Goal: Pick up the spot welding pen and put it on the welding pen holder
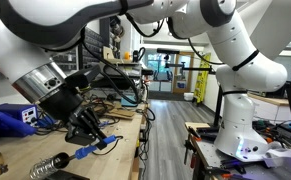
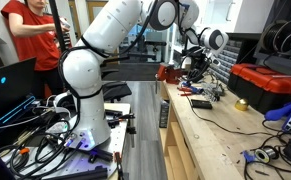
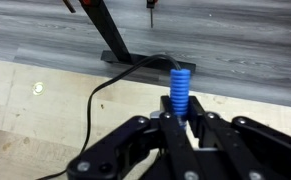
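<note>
Next, I let go of the soldering iron in the opening of the soldering iron holder's metal coil (image 1: pixel 69 157). The iron's metal tip is now already inside that opening.
My gripper (image 3: pixel 180 122) is shut on the soldering iron (image 3: pixel 180 88), a blue ribbed handle that sticks out past the fingertips, with a black cable (image 3: pixel 115 78) trailing from its end. In an exterior view the gripper (image 1: pixel 85 128) hangs over the wooden bench and the iron's blue handle (image 1: pixel 97 147) points down and sideways below it. The soldering iron holder (image 1: pixel 51 165), a metal coil on a stand, sits on the bench with the tip of the iron in its mouth. In the far exterior view the gripper (image 2: pixel 199 72) is small and the blue handle shows below it.
The wooden workbench (image 3: pixel 35 120) carries cables, a blue box (image 1: pixel 15 118), a brass tip cleaner (image 2: pixel 241 103) and a red toolbox (image 2: pixel 270 80). The base of my white arm (image 1: pixel 235 70) stands across the aisle. A person in red (image 2: pixel 33 30) stands at the back.
</note>
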`<state>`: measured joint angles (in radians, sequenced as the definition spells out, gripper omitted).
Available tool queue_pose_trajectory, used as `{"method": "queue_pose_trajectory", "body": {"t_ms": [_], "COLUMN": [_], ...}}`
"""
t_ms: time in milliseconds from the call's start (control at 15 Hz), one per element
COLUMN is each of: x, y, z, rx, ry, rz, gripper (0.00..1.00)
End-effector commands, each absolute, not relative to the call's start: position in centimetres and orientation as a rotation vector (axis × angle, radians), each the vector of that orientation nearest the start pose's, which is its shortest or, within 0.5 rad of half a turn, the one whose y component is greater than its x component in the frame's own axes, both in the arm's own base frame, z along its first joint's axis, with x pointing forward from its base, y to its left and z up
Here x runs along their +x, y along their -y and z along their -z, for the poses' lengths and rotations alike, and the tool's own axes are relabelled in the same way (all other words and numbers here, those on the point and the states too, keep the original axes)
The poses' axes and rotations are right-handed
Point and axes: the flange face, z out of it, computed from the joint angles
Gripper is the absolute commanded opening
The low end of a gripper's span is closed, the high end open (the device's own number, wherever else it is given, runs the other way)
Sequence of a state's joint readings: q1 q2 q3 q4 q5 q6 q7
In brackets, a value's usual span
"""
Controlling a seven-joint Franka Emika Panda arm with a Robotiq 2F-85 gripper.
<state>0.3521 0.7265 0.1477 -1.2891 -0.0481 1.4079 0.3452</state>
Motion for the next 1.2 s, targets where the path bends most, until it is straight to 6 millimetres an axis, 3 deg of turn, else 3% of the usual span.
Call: {"method": "queue_pose_trajectory", "body": {"t_ms": [0, 667, 1133], "x": [60.5, 61.2, 61.3], "y": [-30.1, -30.9, -31.6], "z": [-28.9, -31.2, -28.9], "rx": [-3.231, -3.275, -3.288], "ry": [0.251, 0.224, 0.225], "rz": [-0.988, -1.093, -1.203], "gripper": [0.05, 0.05, 0.05]}}
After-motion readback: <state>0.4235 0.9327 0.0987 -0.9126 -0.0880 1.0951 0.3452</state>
